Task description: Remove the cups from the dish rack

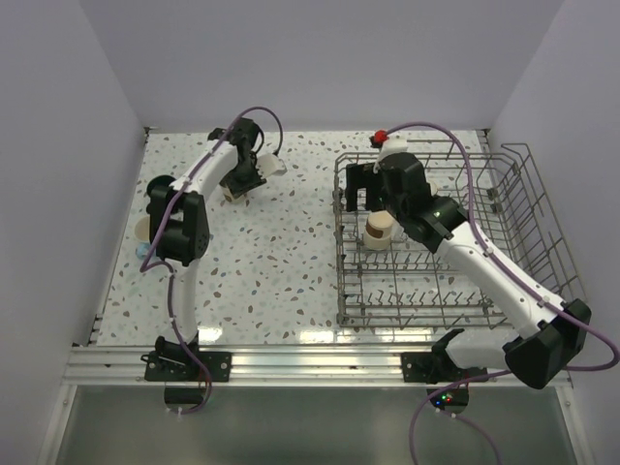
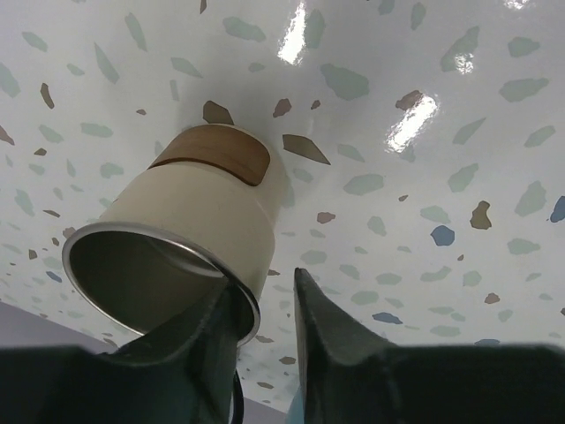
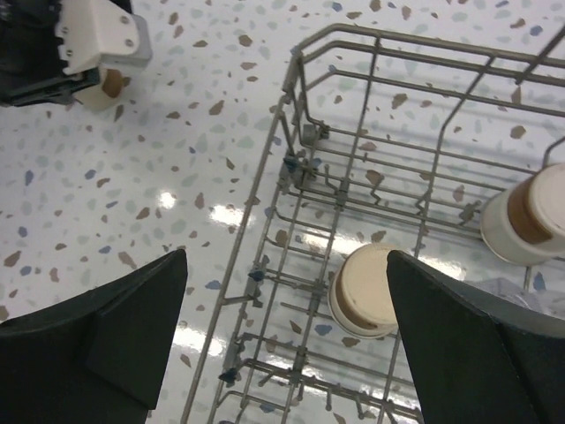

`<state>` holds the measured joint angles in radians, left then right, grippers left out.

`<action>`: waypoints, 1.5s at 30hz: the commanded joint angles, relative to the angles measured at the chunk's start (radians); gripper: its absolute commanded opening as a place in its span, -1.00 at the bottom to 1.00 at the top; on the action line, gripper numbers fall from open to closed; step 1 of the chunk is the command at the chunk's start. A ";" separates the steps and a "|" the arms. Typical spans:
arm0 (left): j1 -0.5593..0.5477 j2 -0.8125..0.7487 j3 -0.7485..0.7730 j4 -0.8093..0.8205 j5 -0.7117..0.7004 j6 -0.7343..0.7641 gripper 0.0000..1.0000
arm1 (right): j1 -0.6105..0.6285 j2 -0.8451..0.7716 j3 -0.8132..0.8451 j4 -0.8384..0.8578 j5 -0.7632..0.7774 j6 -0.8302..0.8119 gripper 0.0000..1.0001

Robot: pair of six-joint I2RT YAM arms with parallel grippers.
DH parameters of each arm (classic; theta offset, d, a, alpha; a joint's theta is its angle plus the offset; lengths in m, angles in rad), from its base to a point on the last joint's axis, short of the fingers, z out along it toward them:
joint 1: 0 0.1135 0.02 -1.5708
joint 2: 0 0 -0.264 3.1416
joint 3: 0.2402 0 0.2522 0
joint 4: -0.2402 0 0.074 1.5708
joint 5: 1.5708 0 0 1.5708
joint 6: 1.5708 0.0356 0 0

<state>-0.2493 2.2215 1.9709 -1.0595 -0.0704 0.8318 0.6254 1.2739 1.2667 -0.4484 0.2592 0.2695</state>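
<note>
I should close my right gripper around the raised base [image 1: 381, 221] [image 3: 369, 283] of the upturned beige tumbler that is nearest the side of the dish rack facing my left gripper.
My left gripper [image 2: 263, 287] is at the far left-middle of the table [image 1: 291, 252]. It straddles the rim of a beige tumbler [image 2: 190, 212] with a brown band and a metal inside. One finger is inside the tumbler and the other [image 2: 331, 340] is outside, with a small gap to the wall. The tumbler's base rests on the table. My right gripper [image 3: 287, 256] is wide open and empty above the dish rack [image 3: 291, 97], over its far left part [image 1: 368, 199]. An upturned beige tumbler [image 3: 371, 287] stands among the tines [image 1: 378, 231]. A second one [image 3: 525, 221] stands to its right.
The grey wire rack [image 1: 528, 194] fills the right half of the table, and its tall sides rise on the right. Small cup-like things [image 1: 143, 234] show at the left edge, partly hidden behind my left arm's elbow. A red part sits on my right arm's wrist.
</note>
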 commanded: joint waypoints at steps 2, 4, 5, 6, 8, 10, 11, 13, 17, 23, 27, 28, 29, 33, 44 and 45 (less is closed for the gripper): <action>0.004 -0.037 0.029 0.006 0.017 -0.003 -0.20 | -0.071 0.010 -0.021 -0.105 0.106 0.027 0.96; 0.002 -0.060 0.031 0.019 0.027 -0.013 -0.03 | -0.116 0.016 -0.045 -0.127 0.075 0.027 0.97; 0.002 -0.087 0.031 0.026 0.030 -0.019 0.05 | -0.130 0.021 -0.055 -0.128 0.057 0.027 0.97; 0.002 -0.103 0.031 0.047 0.034 -0.032 0.08 | -0.144 0.028 -0.064 -0.131 0.039 0.022 0.97; 0.001 -0.153 0.031 0.070 0.041 -0.055 0.13 | -0.174 0.050 -0.073 -0.144 -0.023 0.014 0.97; 0.002 -0.196 0.020 0.111 0.066 -0.108 0.15 | -0.179 0.093 -0.066 -0.162 -0.055 -0.006 0.97; 0.002 -0.245 0.010 0.127 0.104 -0.128 0.16 | -0.178 0.108 -0.061 -0.165 -0.069 -0.013 0.97; 0.002 -0.302 -0.047 0.176 0.184 -0.178 0.18 | -0.178 0.154 -0.043 -0.173 -0.092 -0.029 0.97; 0.002 -0.455 -0.156 0.249 0.276 -0.229 0.24 | -0.178 0.232 0.011 -0.205 -0.089 -0.056 0.97; 0.002 -0.603 -0.283 0.271 0.346 -0.255 0.25 | -0.178 0.280 0.034 -0.251 -0.020 -0.070 0.97; 0.002 -0.666 -0.343 0.283 0.397 -0.266 0.28 | -0.181 0.294 0.011 -0.205 -0.054 -0.078 0.91; 0.002 -0.674 -0.349 0.285 0.405 -0.272 0.28 | -0.182 0.301 0.010 -0.202 -0.057 -0.078 0.87; 0.002 -0.684 -0.356 0.283 0.409 -0.275 0.28 | -0.184 0.309 0.014 -0.205 -0.060 -0.076 0.86; 0.002 -0.706 -0.383 0.283 0.435 -0.301 0.28 | -0.185 0.331 0.026 -0.200 -0.100 -0.079 0.68; 0.002 -0.769 -0.406 0.282 0.504 -0.336 0.28 | -0.185 0.251 0.082 -0.248 -0.083 -0.075 -0.42; 0.002 -0.776 -0.408 0.285 0.530 -0.348 0.28 | -0.185 0.230 0.091 -0.262 -0.068 -0.075 -0.43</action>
<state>-0.2493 1.5017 1.5723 -0.8165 0.3824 0.5243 0.4381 1.5993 1.2827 -0.6922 0.1707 0.1978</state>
